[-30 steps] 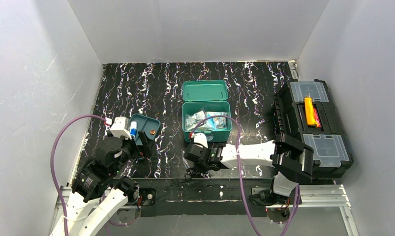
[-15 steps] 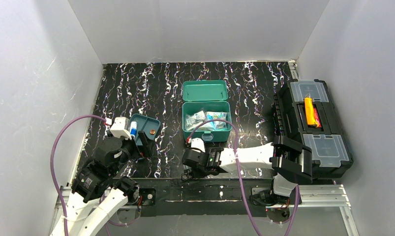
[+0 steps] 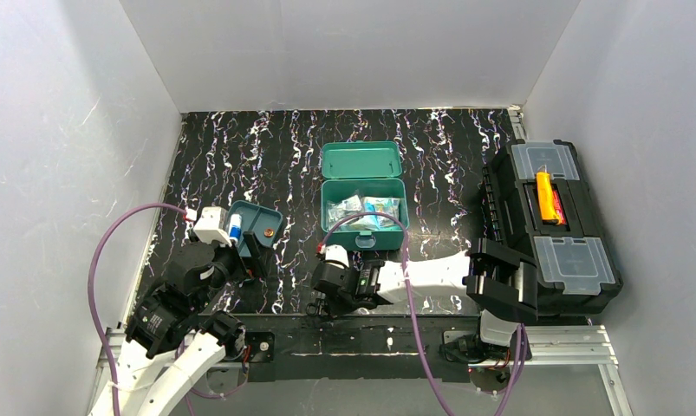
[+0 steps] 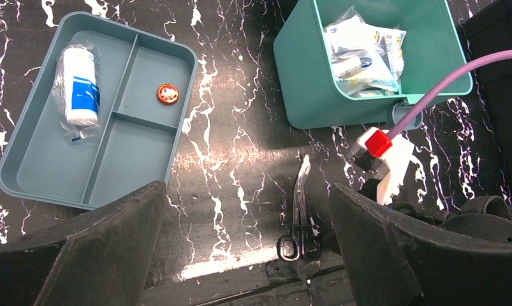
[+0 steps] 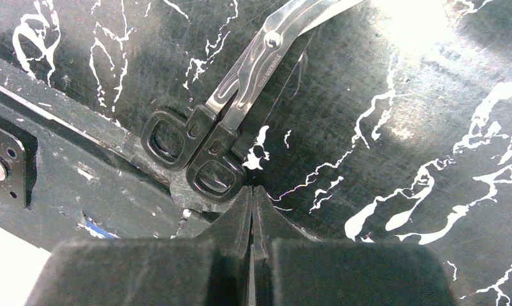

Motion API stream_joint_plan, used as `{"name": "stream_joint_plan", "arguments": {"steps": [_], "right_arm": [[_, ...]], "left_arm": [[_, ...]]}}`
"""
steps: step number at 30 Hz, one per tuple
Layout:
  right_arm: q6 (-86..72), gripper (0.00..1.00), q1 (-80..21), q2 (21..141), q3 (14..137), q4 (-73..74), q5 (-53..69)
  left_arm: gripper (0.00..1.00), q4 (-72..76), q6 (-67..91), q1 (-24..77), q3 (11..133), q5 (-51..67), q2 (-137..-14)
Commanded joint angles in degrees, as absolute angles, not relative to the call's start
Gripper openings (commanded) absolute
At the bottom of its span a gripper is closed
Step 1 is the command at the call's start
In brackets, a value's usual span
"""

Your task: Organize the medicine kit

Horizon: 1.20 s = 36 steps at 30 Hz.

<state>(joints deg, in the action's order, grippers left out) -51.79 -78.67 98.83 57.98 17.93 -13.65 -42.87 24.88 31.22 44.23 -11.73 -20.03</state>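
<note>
The scissors' handles lie flat next to my right gripper's closed, empty fingers. I need to back away, open, and come in lower to grip the nearer handle loop (image 5: pixel 217 177).
The teal medicine kit (image 3: pixel 364 227) stands open mid-table with several packets inside and its lid (image 3: pixel 361 160) laid back; it also shows in the left wrist view (image 4: pixel 368 95). Its blue-teal inner tray (image 3: pixel 266 217) sits apart at the left, holding a bandage roll (image 4: pixel 79 86) and a small orange disc (image 4: pixel 168 94). Black-handled scissors (image 4: pixel 299 210) lie closed at the table's near edge. My right gripper (image 5: pixel 252 191) is shut and empty, its tips against the scissors' handle loops (image 5: pixel 212 172). My left gripper (image 4: pixel 247 255) is open above the near edge, between tray and scissors.
A large black toolbox (image 3: pixel 578 260) with clear lids and an orange item on top stands at the right. The table's near edge and metal frame (image 5: pixel 62 185) lie just beside the scissors' handles. The right arm's purple cable (image 4: pixel 431 83) crosses in front of the kit.
My right gripper has moved left and toward the near edge, down to the scissors' handles. The left arm, tray and kit have not moved.
</note>
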Motion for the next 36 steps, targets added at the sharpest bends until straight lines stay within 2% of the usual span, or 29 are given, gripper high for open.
{"name": "stream_joint_plan", "arguments": {"steps": [1, 6, 9, 10, 16, 19, 26, 36], "right_arm": [[-51.3, 0.01, -79.6, 99.5, 59.6, 19.0, -13.8], [-53.8, 0.01, -79.5, 97.0, 59.5, 23.2, -17.4], [-55.8, 0.06, -79.7, 94.3, 58.0, 23.6, -17.8], [-56.5, 0.09, -79.9, 93.3, 57.6, 23.5, -17.9], [-60.7, 0.41, -81.2, 89.4, 54.9, 21.3, -17.3], [-63.9, 0.50, -81.8, 88.3, 53.1, 18.4, -15.8], [-74.8, 0.60, -82.4, 86.5, 47.3, 11.1, -15.0], [-88.2, 0.62, -82.9, 88.0, 41.5, -1.7, -19.9]], "left_arm": [[0.99, -42.3, 24.4, 30.9, 43.8, -11.7, -19.5], [0.99, -42.2, 24.3, 30.9, 43.8, -11.4, -19.4], [0.99, -42.1, 24.3, 30.9, 43.8, -11.2, -19.2], [1.00, -42.2, 24.3, 30.9, 43.8, -11.2, -19.1], [1.00, -42.1, 24.3, 30.9, 43.7, -11.1, -18.3], [1.00, -42.1, 24.4, 30.9, 43.8, -10.6, -17.9], [1.00, -41.5, 24.5, 30.9, 43.4, -9.6, -15.3], [0.99, -41.2, 24.7, 30.9, 43.1, -8.8, -13.4]]}}
